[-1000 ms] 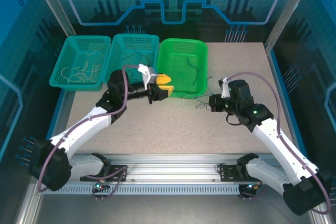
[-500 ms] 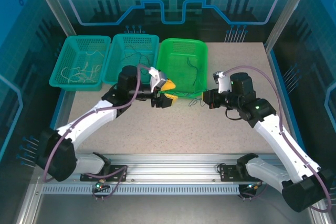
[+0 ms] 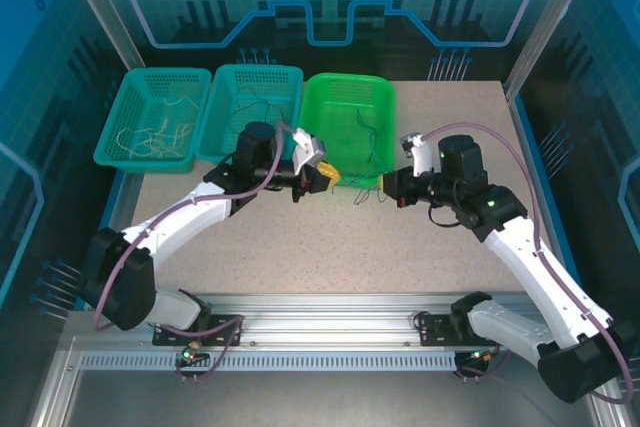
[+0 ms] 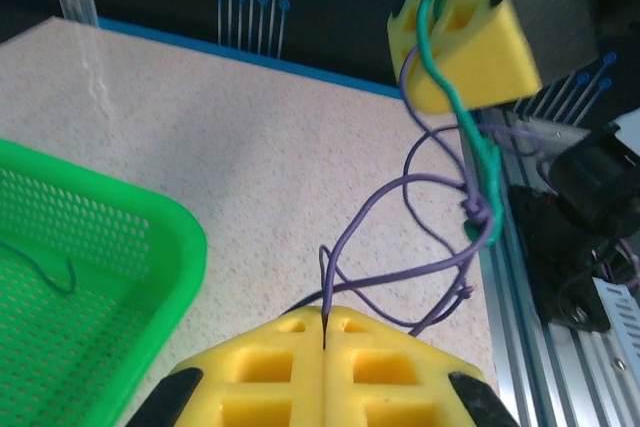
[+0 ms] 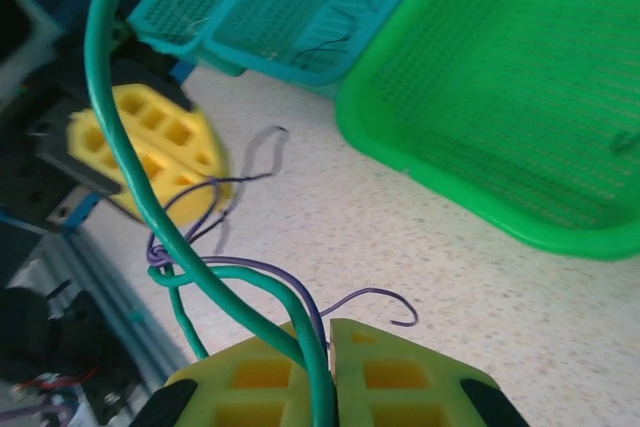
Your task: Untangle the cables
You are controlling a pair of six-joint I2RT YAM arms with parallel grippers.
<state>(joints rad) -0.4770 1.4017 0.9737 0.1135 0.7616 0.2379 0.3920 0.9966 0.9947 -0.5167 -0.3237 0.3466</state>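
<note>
Both wires are pinched in my right gripper, so pulling only tightens the knot; my left gripper needs to open and grab the purple wire (image 5: 160, 252) near the knot.
The cables (image 3: 362, 186) are a thin purple wire (image 4: 404, 180) and a thicker green wire (image 4: 455, 97), knotted together (image 4: 479, 210) and strung between my two grippers above the table. My left gripper (image 3: 324, 176) (image 4: 326, 315) is shut, its yellow fingers pinching a loop of the purple wire. My right gripper (image 3: 386, 186) (image 5: 328, 327) is shut on the green wire (image 5: 210, 272) together with a purple strand (image 5: 366, 290). In the left wrist view the right gripper (image 4: 465, 37) hangs at upper right with both wires trailing from it.
A bright green basket (image 3: 318, 107) with a single thin wire stands just behind the grippers. Two teal baskets (image 3: 215, 97) (image 3: 128, 97) with wires sit to its left. The aluminium rail (image 3: 330, 307) runs along the near table edge.
My left gripper has moved right toward the right gripper and shut on the purple wire. The right gripper has shifted left and slightly back, still shut on the wires.
</note>
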